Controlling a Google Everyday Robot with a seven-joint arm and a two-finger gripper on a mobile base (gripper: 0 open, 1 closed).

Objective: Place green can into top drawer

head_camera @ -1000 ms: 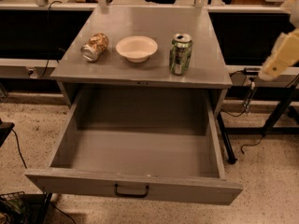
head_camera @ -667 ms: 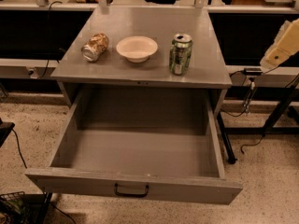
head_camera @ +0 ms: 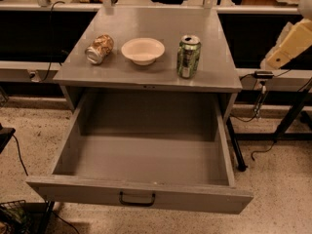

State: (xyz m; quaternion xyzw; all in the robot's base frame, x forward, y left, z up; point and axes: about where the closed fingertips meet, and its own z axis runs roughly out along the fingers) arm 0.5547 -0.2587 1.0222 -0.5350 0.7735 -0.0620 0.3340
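I should next grip the green can beside the white bowl around the middle of its upright body (head_camera: 189, 61).
The green can (head_camera: 188, 56) stands upright on the grey cabinet top (head_camera: 146, 74), at its front right, with its silver top showing. The top drawer (head_camera: 146, 195) below it is pulled fully open and holds nothing; its dark handle (head_camera: 137, 199) sits at the centre of the front panel. My gripper (head_camera: 282, 51) shows only as a cream-coloured part at the right edge, to the right of the cabinet, level with the can and well apart from it.
A brown-gold can (head_camera: 99, 48) lies on its side at the top's left. A white bowl (head_camera: 143, 50) sits between the two cans. Black stand legs and cables (head_camera: 263, 130) stand right of the cabinet. A wire basket (head_camera: 12, 218) is at bottom left.
The cream-coloured gripper part at the right edge has risen slightly. The cans, the bowl and the drawer have not moved.
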